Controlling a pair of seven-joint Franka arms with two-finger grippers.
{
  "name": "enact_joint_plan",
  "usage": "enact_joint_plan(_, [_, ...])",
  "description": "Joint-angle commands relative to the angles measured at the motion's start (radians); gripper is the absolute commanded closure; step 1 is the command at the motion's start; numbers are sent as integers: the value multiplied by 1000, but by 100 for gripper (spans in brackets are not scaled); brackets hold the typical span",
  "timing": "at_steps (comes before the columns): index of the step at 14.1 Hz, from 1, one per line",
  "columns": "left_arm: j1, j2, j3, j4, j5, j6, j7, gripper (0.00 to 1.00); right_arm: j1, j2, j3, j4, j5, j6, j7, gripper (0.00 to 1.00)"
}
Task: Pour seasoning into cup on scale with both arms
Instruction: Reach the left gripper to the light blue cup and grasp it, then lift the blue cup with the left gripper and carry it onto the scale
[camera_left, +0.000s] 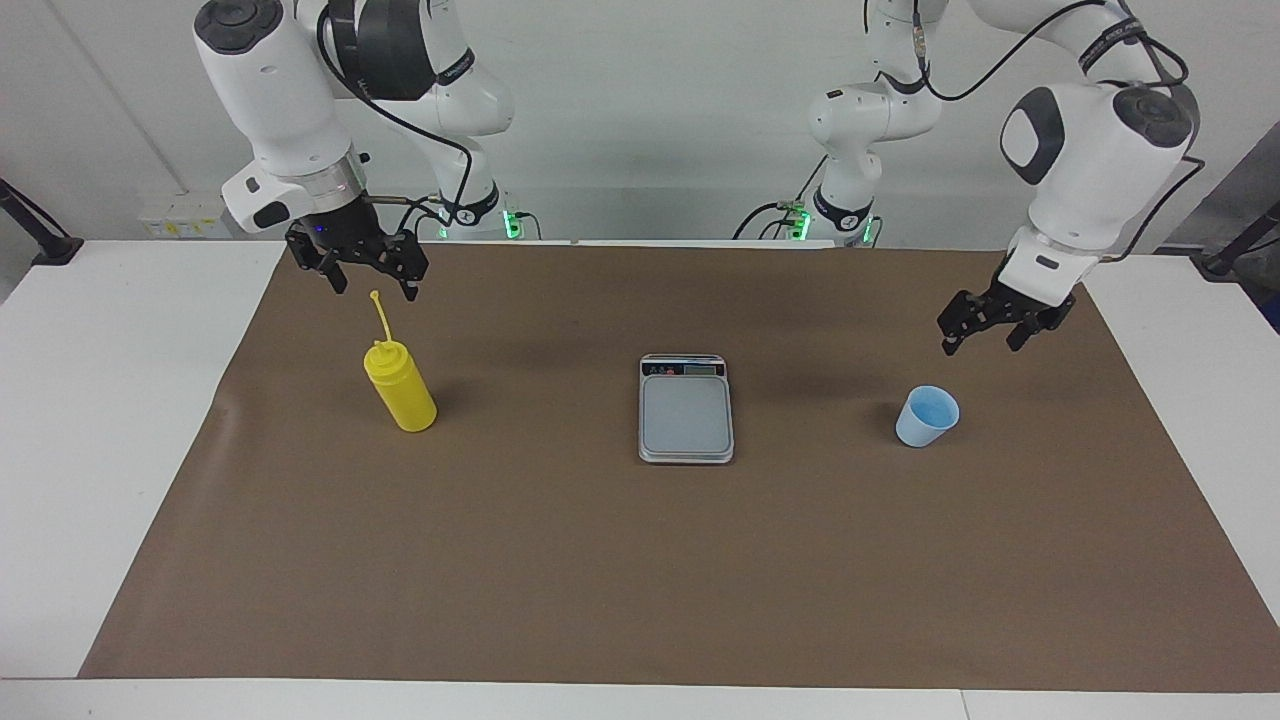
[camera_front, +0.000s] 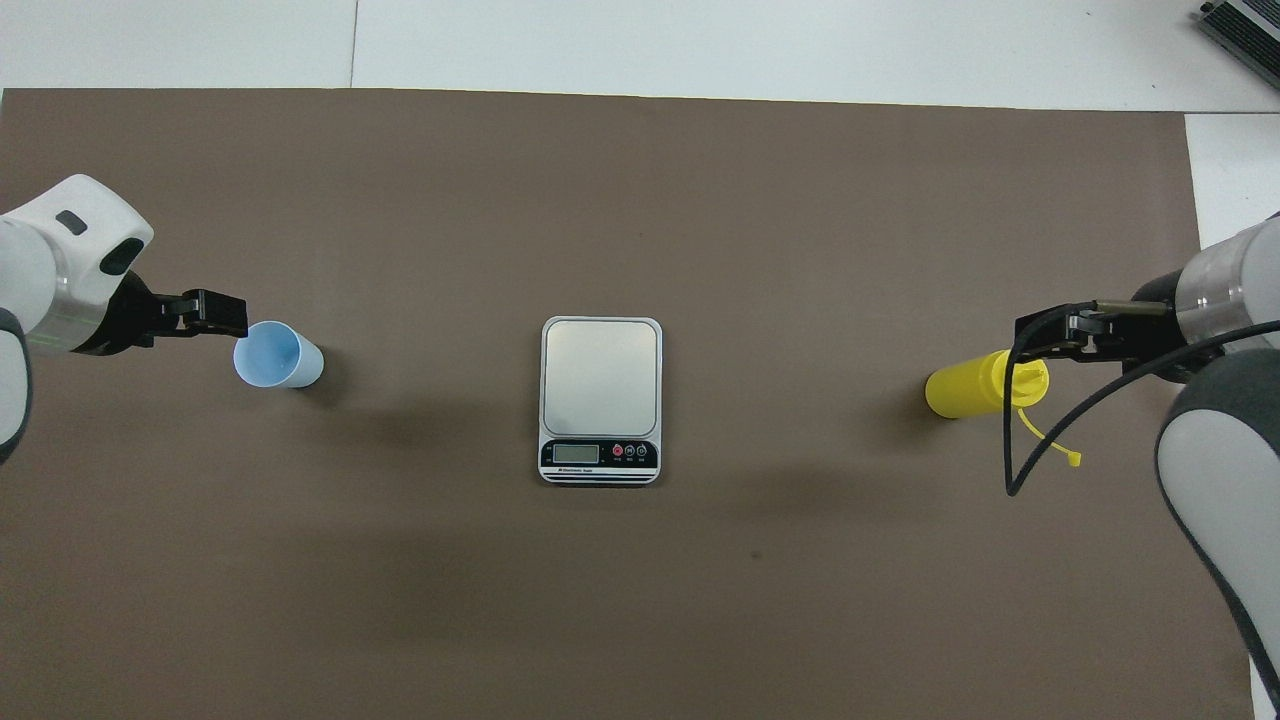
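My left gripper moves to the pale blue cup next and closes on the cup's rim (camera_front: 236, 358), on the side that faces the left arm.
The yellow squeeze bottle (camera_left: 400, 388) stands upright on the mat toward the right arm's end, its cap strap sticking up; it also shows in the overhead view (camera_front: 975, 390). My right gripper (camera_left: 372, 290) is open and empty in the air just above the bottle's top (camera_front: 1040, 335). The pale blue cup (camera_left: 927, 416) stands upright and empty toward the left arm's end (camera_front: 278, 356). My left gripper (camera_left: 982, 345) (camera_front: 225, 312) is open and empty, raised over the mat beside the cup. The silver-grey scale (camera_left: 686, 410) lies mid-table with a bare plate (camera_front: 600, 385).
A brown mat (camera_left: 600, 580) covers most of the white table (camera_left: 100, 400). The scale's dark display strip is on its edge nearer to the robots. Bottle, scale and cup stand in one row across the mat, well apart.
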Motion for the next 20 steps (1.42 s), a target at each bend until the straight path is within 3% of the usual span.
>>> enact_joint_plan(1, [49,-1,-8,-139,-19,172,11,0,-14,-19,5,-14,23,-6,-20,0])
enact_joint_plan(5, [54,22,-8,-239,-19,324,-52,0,-14,-19,5,-14,23,-6,-20,0])
enact_joint_plan(11, [58,107,-8,-252,-19,404,-69,0,-16,-19,7,-14,23,-6,-20,0])
enact_joint_plan(12, [49,110,-8,-253,-19,404,-92,11,-16,-19,7,-14,23,-6,-19,0])
enact_joint_plan(15, [46,113,-8,-261,-19,404,-85,94,-16,-19,5,-14,23,-6,-19,0])
enact_joint_plan(16, [46,114,-8,-259,-19,404,-75,100,-14,-19,7,-14,23,-6,-19,0])
enact_joint_plan(20, [49,117,-8,-224,-18,386,-52,100,-14,-19,7,-14,23,-6,-19,0])
